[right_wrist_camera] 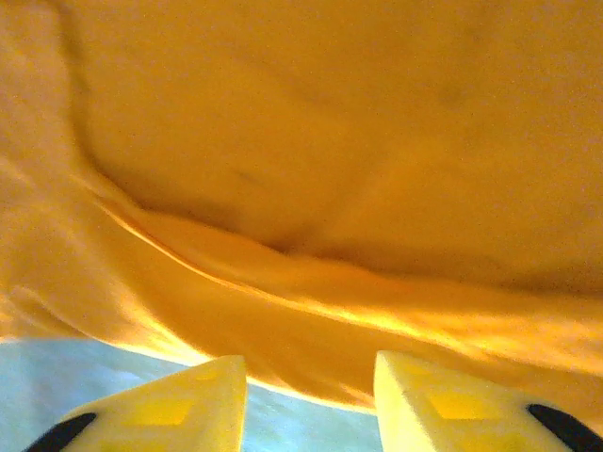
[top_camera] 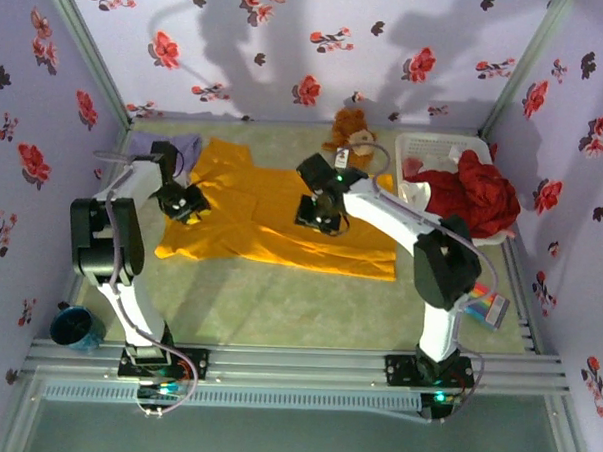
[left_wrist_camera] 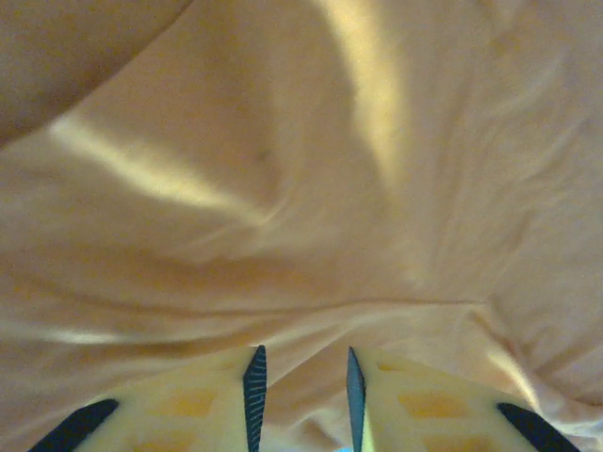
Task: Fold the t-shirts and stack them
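Next, I pinch the cloth (top_camera: 193,237) with my left gripper and drag it toward me before folding, as the orange-yellow t-shirt's sleeve end lies wrinkled and close to the lavender t-shirt.
An orange-yellow t-shirt (top_camera: 282,220) lies spread across the middle of the table. My left gripper (top_camera: 182,201) is low over its left part, near the sleeve. In the left wrist view the left gripper (left_wrist_camera: 301,353) has its jaws a little apart, and a soft ridge of the orange-yellow cloth (left_wrist_camera: 301,188) runs between them. My right gripper (top_camera: 320,215) is over the shirt's right half. In the right wrist view the right gripper (right_wrist_camera: 309,363) is open at a raised hem of the shirt (right_wrist_camera: 311,282), with bare table between its fingers. A pale lavender t-shirt (top_camera: 182,144) lies folded flat at the back left, partly behind the left arm.
A brown plush toy (top_camera: 351,133) sits at the back, just beyond the shirt. A white slatted basket (top_camera: 435,147) at the back right holds a red cloth (top_camera: 478,194). A blue cup (top_camera: 75,326) stands at the near left, and a small striped item (top_camera: 484,304) by the right arm.
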You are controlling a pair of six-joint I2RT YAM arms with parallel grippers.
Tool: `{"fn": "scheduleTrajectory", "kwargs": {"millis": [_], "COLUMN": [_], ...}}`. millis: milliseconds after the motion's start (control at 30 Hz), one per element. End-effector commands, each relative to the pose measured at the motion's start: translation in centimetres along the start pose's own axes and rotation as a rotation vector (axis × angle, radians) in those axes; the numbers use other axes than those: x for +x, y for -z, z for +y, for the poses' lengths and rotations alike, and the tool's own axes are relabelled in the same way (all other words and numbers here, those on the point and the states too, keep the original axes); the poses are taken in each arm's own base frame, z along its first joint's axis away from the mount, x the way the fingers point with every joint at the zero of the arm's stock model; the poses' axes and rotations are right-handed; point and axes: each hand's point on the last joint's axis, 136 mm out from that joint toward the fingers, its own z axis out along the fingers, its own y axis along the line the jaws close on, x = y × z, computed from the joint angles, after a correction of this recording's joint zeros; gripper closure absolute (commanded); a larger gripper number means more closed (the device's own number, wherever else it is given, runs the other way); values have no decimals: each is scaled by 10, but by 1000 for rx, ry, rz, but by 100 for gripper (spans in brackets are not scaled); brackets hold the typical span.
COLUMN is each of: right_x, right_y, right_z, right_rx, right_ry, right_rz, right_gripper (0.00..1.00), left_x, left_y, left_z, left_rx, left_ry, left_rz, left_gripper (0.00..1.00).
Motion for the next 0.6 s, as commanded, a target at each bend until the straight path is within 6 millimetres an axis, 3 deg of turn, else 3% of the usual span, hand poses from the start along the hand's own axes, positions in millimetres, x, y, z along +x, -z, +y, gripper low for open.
{"fn": "scheduleTrajectory", "kwargs": {"millis": [0,67,133,300,567], "right_x": [28,38,43,51,80], "right_y": [-15,-23,-29,-40,-54], "right_z": [-38,-52,-65,-92,-129], "right_rx": [63,57,76,169,269], "right_ry": [-24,-27,-29,-21,-51], "right_rz": [22,17,11,23,100], "right_gripper": [71,82,88,90,93], "left_x": [9,9,9,17,47], "left_y": [-11,-18,-22,-26,-36], "left_z": [27,38,45,59,90], "left_rx": [-96,-140,-174,-233,-281], "left_ry": [-18,-28,-43,-52,-5], "left_rz": [-7,-8,12,33,79], "left_gripper": [81,94,100,100,100]}}
